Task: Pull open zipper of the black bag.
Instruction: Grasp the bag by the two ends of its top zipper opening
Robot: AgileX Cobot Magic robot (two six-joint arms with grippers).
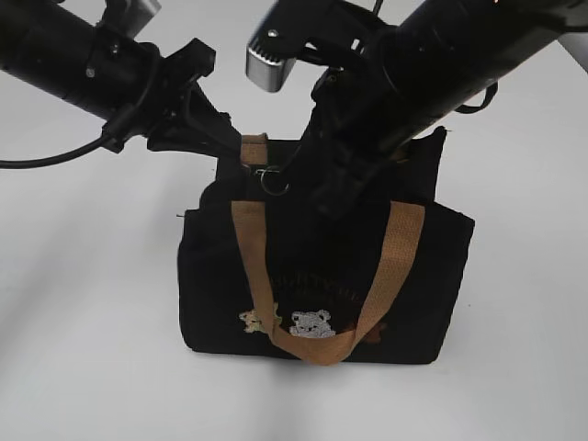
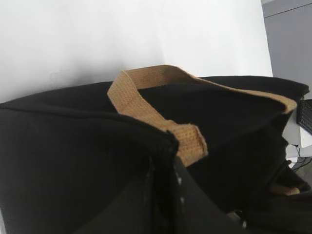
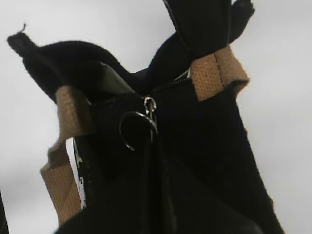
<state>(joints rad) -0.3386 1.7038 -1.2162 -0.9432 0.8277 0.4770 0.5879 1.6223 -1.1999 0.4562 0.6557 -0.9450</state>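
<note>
The zipper pull's end is pinched in my right gripper with the silver ring looping out, so I will open and take the pull closer to the clasp [image 3: 152, 121].
The black bag [image 1: 322, 276] stands upright on the white table, its tan handles hanging down the front over the bear patches [image 1: 310, 323]. My left gripper [image 1: 231, 140] is shut on the fabric at the bag's top left end; in the left wrist view the fingertips [image 2: 168, 146] pinch the black edge beside a tan handle [image 2: 146, 109]. My right gripper [image 1: 299, 173] comes down over the middle of the top edge. The right wrist view shows it [image 3: 156, 142] shut on the zipper pull, just below the silver clasp [image 3: 150, 105] and ring [image 3: 136, 129]. The zipper [image 3: 170, 85] runs across the top.
The white table [image 1: 83, 303] surrounds the bag on all sides. Both black arms reach to the bag from either side, with a silver part [image 1: 268, 57] of the right arm overhead. A cable [image 1: 46, 161] trails from the left arm.
</note>
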